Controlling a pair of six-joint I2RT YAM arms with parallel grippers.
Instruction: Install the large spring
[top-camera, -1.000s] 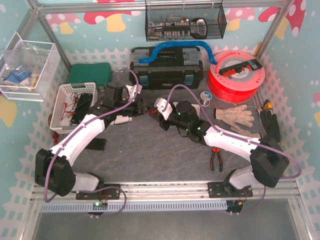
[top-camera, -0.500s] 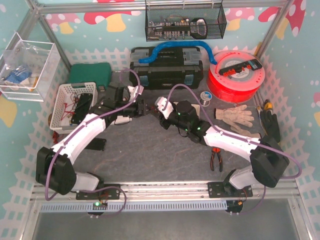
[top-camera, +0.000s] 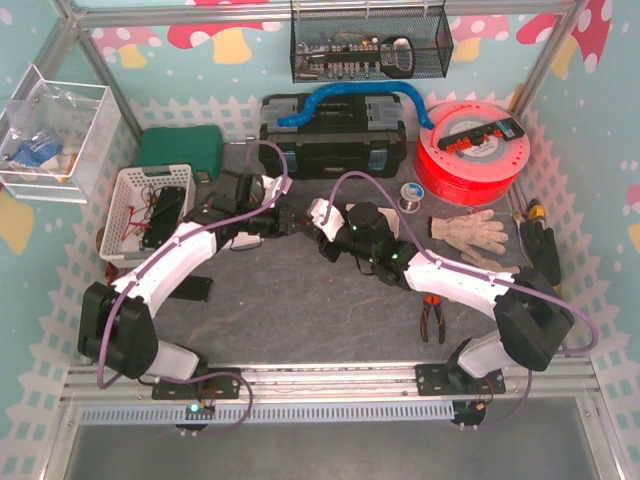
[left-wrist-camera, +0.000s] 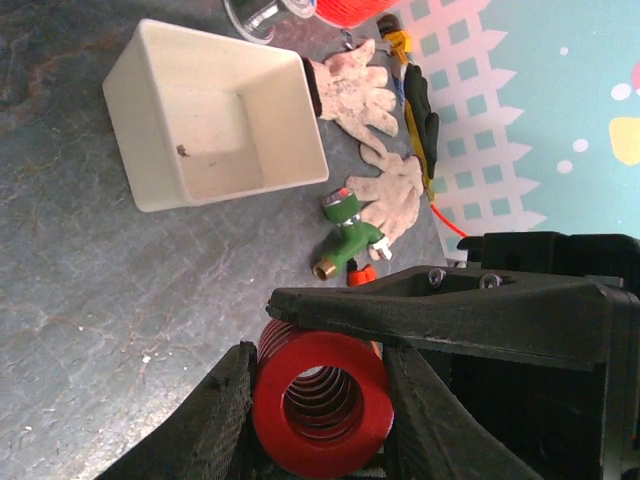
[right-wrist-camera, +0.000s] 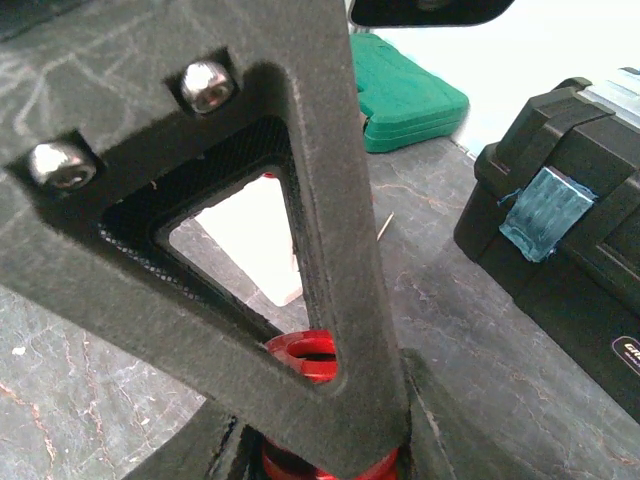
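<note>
Next, my left gripper lets go of the large spring on the white board's near corner (top-camera: 254, 233), which is the corner farthest from the white basket.
The large spring (left-wrist-camera: 320, 400) is a bright red coil; in the left wrist view I look down its open end. My left gripper (left-wrist-camera: 320, 372) is shut on it, one finger on each side. My right gripper (right-wrist-camera: 325, 440) is shut across the same spring from the other direction. In the left wrist view one of its fingers (left-wrist-camera: 440, 315) lies along the top of the coil. In the right wrist view the spring (right-wrist-camera: 305, 352) shows behind the left finger's triangular frame. In the top view the left gripper (top-camera: 285, 218) and right gripper (top-camera: 312, 225) meet above the mat.
A white bin (left-wrist-camera: 240, 90), a green valve fitting (left-wrist-camera: 350, 235) and gloves (left-wrist-camera: 360, 90) lie below the grippers. In the top view there are pliers (top-camera: 432, 315), a black toolbox (top-camera: 335, 135), a red spool (top-camera: 470, 150), a white basket (top-camera: 145, 205) and a green case (top-camera: 180, 148).
The two grippers have closed the gap between them. The left moved right and the right moved left, and they now meet at the spring.
</note>
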